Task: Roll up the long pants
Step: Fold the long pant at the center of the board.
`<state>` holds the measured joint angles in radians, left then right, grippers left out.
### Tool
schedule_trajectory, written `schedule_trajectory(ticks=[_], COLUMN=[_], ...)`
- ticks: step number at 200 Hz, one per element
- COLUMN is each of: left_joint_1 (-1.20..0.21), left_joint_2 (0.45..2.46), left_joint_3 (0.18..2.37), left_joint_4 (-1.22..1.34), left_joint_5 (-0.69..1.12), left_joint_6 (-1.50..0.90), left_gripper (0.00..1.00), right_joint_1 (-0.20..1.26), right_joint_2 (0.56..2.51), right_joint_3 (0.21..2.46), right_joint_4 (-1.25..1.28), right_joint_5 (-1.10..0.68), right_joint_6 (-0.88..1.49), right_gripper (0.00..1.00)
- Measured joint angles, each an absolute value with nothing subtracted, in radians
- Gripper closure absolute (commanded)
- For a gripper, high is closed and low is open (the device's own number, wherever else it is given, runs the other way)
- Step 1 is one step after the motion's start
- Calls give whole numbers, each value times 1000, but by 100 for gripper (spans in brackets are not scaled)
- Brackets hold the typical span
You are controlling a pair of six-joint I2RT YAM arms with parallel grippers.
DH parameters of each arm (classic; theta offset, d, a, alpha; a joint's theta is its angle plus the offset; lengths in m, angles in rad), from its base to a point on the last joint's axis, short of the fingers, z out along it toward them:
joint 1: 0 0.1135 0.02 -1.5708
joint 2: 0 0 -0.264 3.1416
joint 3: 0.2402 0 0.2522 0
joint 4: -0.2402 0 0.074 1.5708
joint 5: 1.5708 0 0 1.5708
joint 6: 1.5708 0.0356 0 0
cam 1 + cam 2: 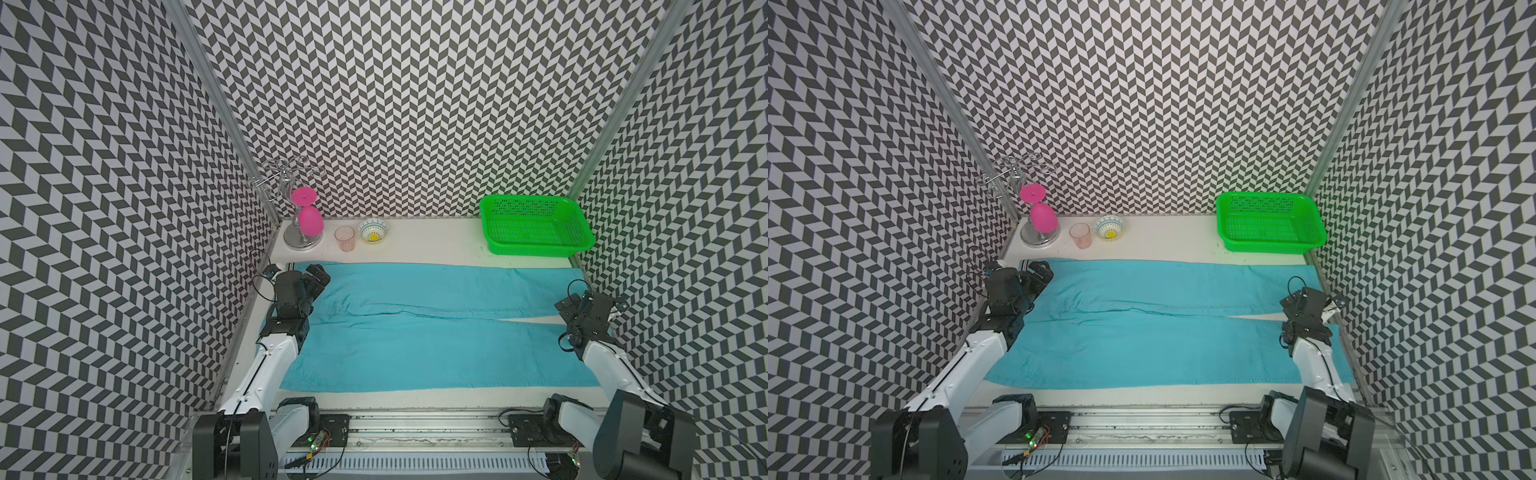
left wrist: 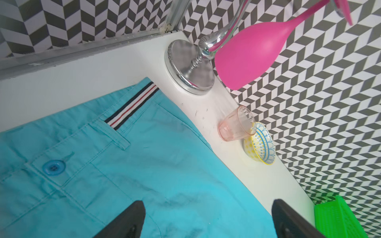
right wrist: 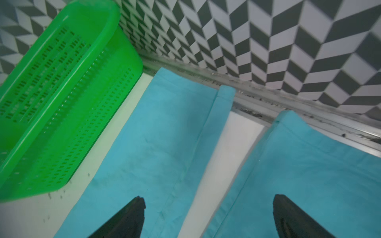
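Note:
Next, my left gripper closes on the near waist corner (image 1: 286,385) of the long pants, because the near leg should fold over the far leg.
The long pants (image 1: 415,332) lie flat and unrolled across the white table, seen in both top views (image 1: 1142,332). Their waist is at the left and the two legs run to the right. My left gripper (image 1: 313,276) hovers open over the waist's far corner. In the left wrist view the left gripper (image 2: 208,204) has only cloth between its fingers, beyond which lie the striped waistband (image 2: 132,109) and a blue button (image 2: 54,167). My right gripper (image 1: 577,301) hangs open over the leg ends. In the right wrist view the right gripper (image 3: 208,198) straddles the gap between both cuffs (image 3: 224,94).
A green basket (image 1: 536,226) sits at the back right. At the back left stand a chrome rack (image 1: 291,174) with a pink glass (image 1: 309,220) hanging from it, a pink tumbler (image 1: 345,239) and a patterned bowl (image 1: 373,231). Patterned walls close in on both sides.

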<state>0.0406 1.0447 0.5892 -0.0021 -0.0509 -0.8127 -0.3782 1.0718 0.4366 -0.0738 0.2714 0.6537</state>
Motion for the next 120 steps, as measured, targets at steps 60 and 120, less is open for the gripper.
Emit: schedule_trajectory(ticks=[60,120], left_joint_1=[41,41], left_joint_2=[988,974], left_joint_3=[549,530], left_joint_4=[-69,-93], left_joint_5=[89,101], left_joint_6=[-825,-818], left_gripper=[1,1], right_joint_1=[-588,-614], right_joint_2=[1178,1153], right_joint_3=[415,403], right_joint_4=[-23,-64], right_joint_5=[334,446], right_joint_6=[701,763], right_gripper=[5,3])
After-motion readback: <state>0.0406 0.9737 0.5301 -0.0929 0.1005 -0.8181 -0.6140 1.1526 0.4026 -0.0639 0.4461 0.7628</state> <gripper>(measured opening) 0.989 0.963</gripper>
